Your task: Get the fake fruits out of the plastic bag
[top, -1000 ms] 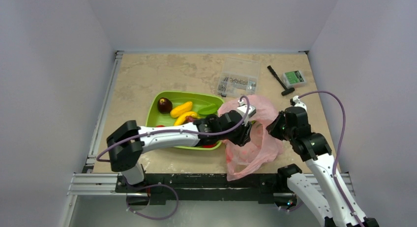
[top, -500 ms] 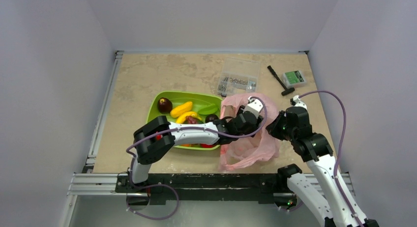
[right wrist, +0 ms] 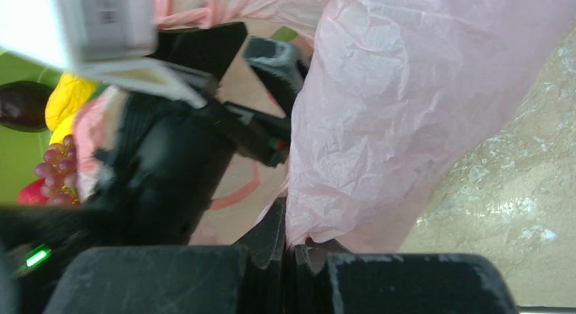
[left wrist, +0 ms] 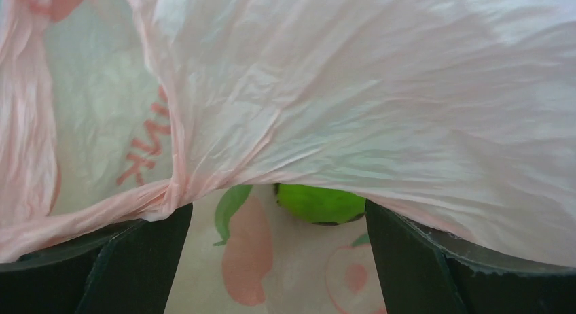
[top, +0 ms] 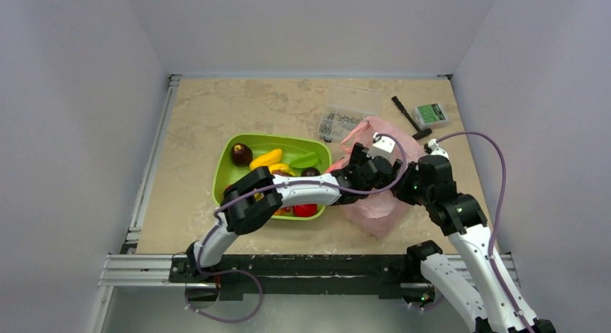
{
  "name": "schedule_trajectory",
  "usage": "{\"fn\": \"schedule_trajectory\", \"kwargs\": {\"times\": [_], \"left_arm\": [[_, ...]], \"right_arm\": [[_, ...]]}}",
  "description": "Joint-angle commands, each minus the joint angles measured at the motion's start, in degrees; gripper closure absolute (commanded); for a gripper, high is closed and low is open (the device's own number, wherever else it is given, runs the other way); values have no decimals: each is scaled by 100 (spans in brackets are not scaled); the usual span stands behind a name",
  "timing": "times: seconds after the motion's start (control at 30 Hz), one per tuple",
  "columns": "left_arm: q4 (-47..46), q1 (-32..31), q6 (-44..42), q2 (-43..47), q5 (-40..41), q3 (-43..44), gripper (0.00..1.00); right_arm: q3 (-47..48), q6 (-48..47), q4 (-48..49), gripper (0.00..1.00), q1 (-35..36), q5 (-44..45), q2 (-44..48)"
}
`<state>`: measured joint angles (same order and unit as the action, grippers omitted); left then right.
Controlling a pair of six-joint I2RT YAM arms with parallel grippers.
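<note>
I see the green fruit beyond my left gripper's open fingers, half under the bag's fold, so I need to reach deeper and grip the green fruit's sides (left wrist: 322, 203).
The pink plastic bag (top: 376, 203) lies crumpled right of the green tray (top: 277, 138). My left arm (top: 360, 173) reaches into its mouth, fingertips hidden from above. In the left wrist view my left gripper (left wrist: 275, 259) is open inside the bag (left wrist: 353, 90), and a lime-green round fruit (left wrist: 319, 202) lies just ahead between the fingers (left wrist: 136, 259), half under a fold. My right gripper (right wrist: 293, 249) is shut on the bag's edge (right wrist: 407, 110). A yellow banana (top: 265, 158) and a grape bunch (right wrist: 58, 168) lie in the tray.
The tray also holds a dark red round fruit (top: 241, 153) and a red fruit (top: 305, 210). A clear parts box (top: 351, 113), a black tool (top: 411, 118) and a small green box (top: 432, 114) sit at the back right.
My left arm has pushed rightward, deeper into the bag, and its jaws have opened wide. The bag has bunched up toward the back right. The right gripper has kept its hold.
</note>
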<state>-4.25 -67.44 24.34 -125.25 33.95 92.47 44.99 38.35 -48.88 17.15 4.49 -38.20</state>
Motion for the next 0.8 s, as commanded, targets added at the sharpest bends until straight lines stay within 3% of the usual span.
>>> {"fn": "schedule_trajectory", "kwargs": {"times": [0.0,0.1,0.33,0.53,0.67,0.77], "left_arm": [[-746,84,150,-569,-457,270,0],[-743,73,147,-905,-700,544,3],[-407,86,45,-1211,-525,703,23],[-798,106,-254,-701,-373,95,51],[-1075,166,-412,201,-110,-825,50],[-1371,323,-346,940,-964,-1574,39]], "right_arm": [[256,-73,20,100,17,-196,60],[241,-95,-43,100,17,-183,109],[268,-91,-116,100,16,-138,205],[264,-99,-194,100,21,-73,253],[246,-465,53,100,21,-526,375],[228,-612,464,100,17,-1240,408]]}}
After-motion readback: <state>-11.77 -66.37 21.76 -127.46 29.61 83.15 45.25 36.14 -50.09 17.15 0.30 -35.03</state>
